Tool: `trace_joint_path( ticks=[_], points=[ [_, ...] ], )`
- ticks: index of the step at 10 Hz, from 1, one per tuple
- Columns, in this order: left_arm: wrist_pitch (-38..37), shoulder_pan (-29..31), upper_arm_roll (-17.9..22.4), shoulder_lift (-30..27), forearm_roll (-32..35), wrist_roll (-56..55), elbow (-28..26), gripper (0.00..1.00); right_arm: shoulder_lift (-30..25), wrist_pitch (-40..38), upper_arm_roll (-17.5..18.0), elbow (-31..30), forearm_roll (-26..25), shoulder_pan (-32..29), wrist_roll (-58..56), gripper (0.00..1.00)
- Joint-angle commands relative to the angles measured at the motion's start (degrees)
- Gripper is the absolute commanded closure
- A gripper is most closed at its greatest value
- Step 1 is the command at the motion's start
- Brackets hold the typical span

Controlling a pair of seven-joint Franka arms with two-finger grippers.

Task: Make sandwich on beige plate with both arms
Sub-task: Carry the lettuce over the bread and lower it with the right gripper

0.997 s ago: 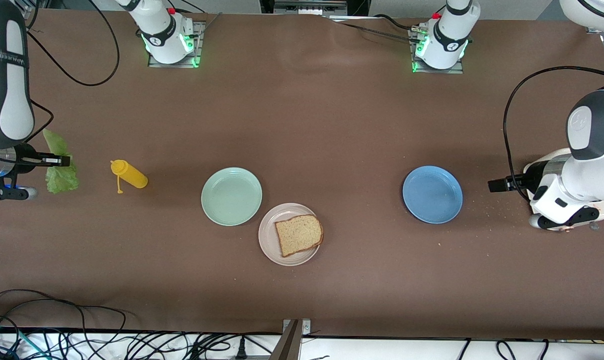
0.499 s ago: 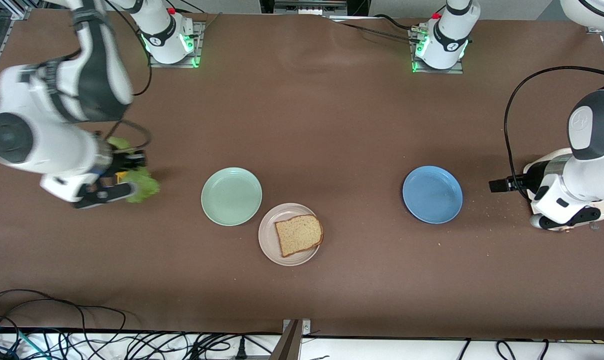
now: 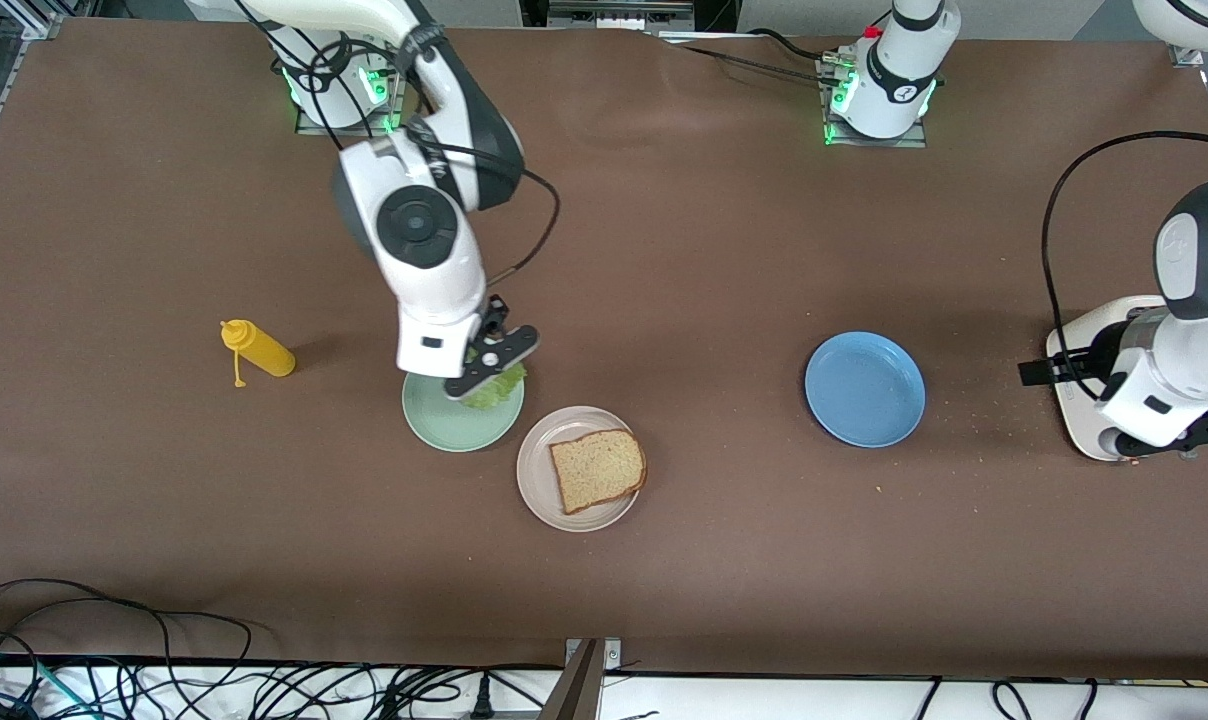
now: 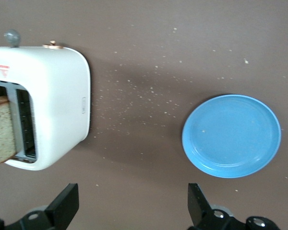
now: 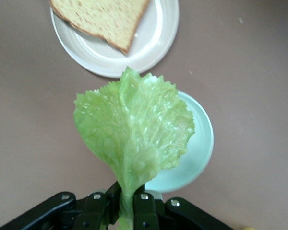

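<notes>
Next, my right gripper releases the lettuce leaf so that it rests on top of the bread slice (image 3: 602,464) (image 5: 96,8) that is lying on the beige plate.
My right gripper (image 5: 127,207) is shut on the stem of a ruffled green lettuce leaf (image 5: 134,127). In the front view it (image 3: 491,362) holds the leaf (image 3: 496,388) over the mint-green plate (image 3: 432,420). The beige plate (image 3: 539,470) lies just nearer the camera and carries one brown bread slice (image 3: 597,468); both also show in the right wrist view, the plate (image 5: 158,36) and the slice (image 5: 101,17). My left gripper (image 4: 133,211) is open and empty above bare table between a white toaster (image 4: 48,105) and the blue plate (image 4: 231,135). A second bread slice (image 4: 1,132) stands in the toaster's slot.
A yellow squeeze bottle (image 3: 257,350) lies toward the right arm's end of the table. The blue plate (image 3: 864,388) sits toward the left arm's end, with the toaster (image 3: 1082,400) under the left arm (image 3: 1169,365). Crumbs are scattered beside the toaster.
My right arm has swung in from its end of the table, carrying the lettuce to above the mint-green plate. The left arm has shifted slightly toward the table's end, uncovering a little more of the toaster.
</notes>
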Motion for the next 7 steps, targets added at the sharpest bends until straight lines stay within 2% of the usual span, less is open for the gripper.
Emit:
trace_joint_path(
  ticks=[1, 3, 7],
  points=[
    [-0.1, 4.2, -0.3, -1.6, 1.9, 5.5, -0.7, 0.0, 4.4, 8.8, 1.6, 1.4, -0.6, 0.4, -3.0, 1.0],
    [-0.1, 7.3, -0.3, -1.6, 1.8, 8.4, -0.5, 0.0, 8.9, 19.9, 2.2, 1.4, 0.1, 0.2, -10.4, 1.0],
    [0.0, 10.7, -0.3, -1.4, 1.5, 13.4, 0.6, 0.0, 13.9, 36.4, 4.3, 1.6, 1.0, 0.0, -11.8, 1.0]
  ],
)
